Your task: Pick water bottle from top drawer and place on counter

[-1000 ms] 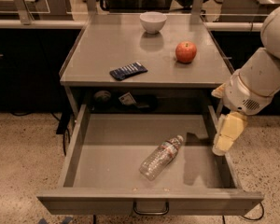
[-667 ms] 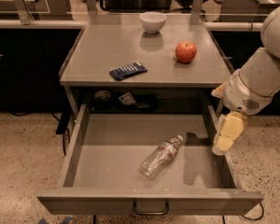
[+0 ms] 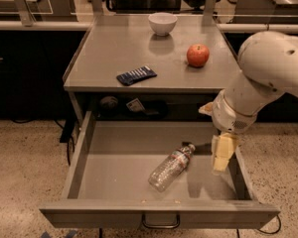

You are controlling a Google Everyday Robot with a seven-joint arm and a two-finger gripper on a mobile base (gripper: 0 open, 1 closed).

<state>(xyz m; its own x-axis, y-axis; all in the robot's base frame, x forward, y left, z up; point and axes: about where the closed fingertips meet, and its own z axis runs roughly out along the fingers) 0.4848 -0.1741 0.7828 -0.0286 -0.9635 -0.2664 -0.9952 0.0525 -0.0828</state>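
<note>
The gripper needs to next move to the cap-side half of the water bottle (image 3: 177, 160) in the open drawer and close there.
The water bottle (image 3: 171, 167) lies on its side in the open top drawer (image 3: 114, 170), right of the middle, with its cap pointing to the back right. My gripper (image 3: 222, 158) hangs pointing down over the drawer's right side, just right of the bottle's cap end and apart from it. It holds nothing that I can see. The counter (image 3: 104, 56) is the grey tabletop directly above the drawer.
On the counter stand a white bowl (image 3: 162, 23) at the back, a red apple (image 3: 197, 55) at the right and a dark blue flat packet (image 3: 136, 75) near the front. The drawer's loop handle (image 3: 161, 223) faces me. Dark-fronted worktops flank the counter.
My gripper has moved a little left and down, closer to the bottle's cap end. The bottle and the things on the counter have not moved.
</note>
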